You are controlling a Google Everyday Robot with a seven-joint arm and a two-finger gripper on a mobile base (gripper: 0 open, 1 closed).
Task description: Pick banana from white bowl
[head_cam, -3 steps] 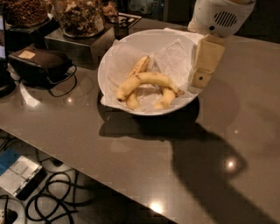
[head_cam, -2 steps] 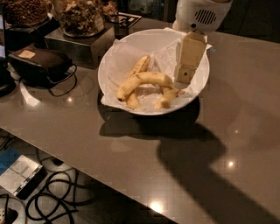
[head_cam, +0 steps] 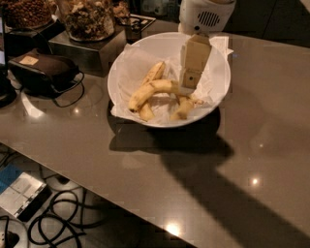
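Observation:
I will grip the middle of the long curved banana (head_cam: 162, 86) lying across the white bowl, above the shorter ones.
The white bowl (head_cam: 215, 104), lined with crumpled white napkins, stands at the back middle of the grey table. Several yellow bananas lie in it. The longest, gently curved banana (head_cam: 152, 90) lies across the bowl's middle, with shorter ones (head_cam: 155, 72) (head_cam: 182, 108) around it. My gripper (head_cam: 190, 83) hangs down from the white wrist (head_cam: 206, 14) over the bowl. Its cream tip shows by the long banana's right end in the view, but is still well above the bananas. Nothing is visibly held.
Glass jars of dry snacks (head_cam: 89, 19) (head_cam: 26, 12) stand on a metal box (head_cam: 80, 48) at the back left. A dark case with a cable (head_cam: 46, 70) lies left of the bowl. Cables (head_cam: 58, 225) lie on the floor below the table's front edge.
My gripper has moved left from the bowl's right rim over the bowl and come down toward the long banana's right end. The bananas have not moved.

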